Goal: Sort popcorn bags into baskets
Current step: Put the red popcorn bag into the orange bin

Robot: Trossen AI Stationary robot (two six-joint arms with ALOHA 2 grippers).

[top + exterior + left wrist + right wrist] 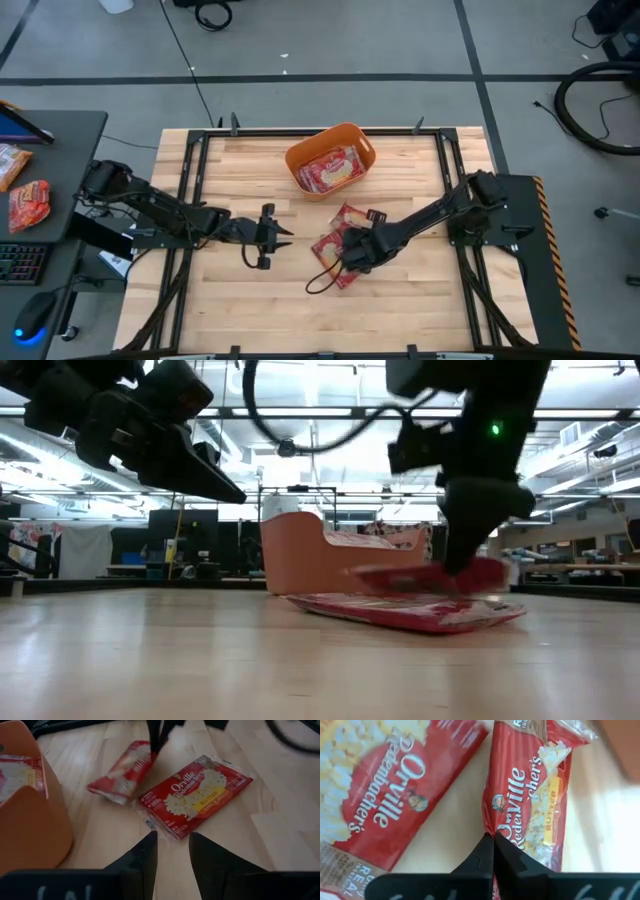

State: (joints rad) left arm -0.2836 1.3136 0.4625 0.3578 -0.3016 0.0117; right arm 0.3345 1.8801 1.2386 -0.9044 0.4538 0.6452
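Note:
The robot's right gripper should release its popcorn bag on top of the red popcorn bags (319, 173) inside the orange basket.
The orange basket (330, 160) stands at the table's far middle with red popcorn bags (335, 170) inside; it also shows in the low view (300, 550). Two more popcorn bags are near the table's middle, one (357, 215) farther and one (328, 258) nearer. My right gripper (493, 840) is shut on one popcorn bag (122, 770). The other popcorn bag (200, 795) lies flat on the table. My left gripper (170, 850) is open, raised above the table to the left of both bags (285, 237). My right gripper pinches a side edge (489, 827) of the popcorn bag between its two shut fingers. It comes down from above at the bag's right end (470, 575). The bag is raised a little over the flat popcorn bag (410, 612); whether its left end is clear of the table I cannot tell.
A black cable loop (320, 280) hangs by the right gripper. Black frame rails (190, 200) run along the table's sides. A side desk on the left carries packets (28, 205), a keyboard and a mouse. Bare wood lies along the table's near edge (330, 320).

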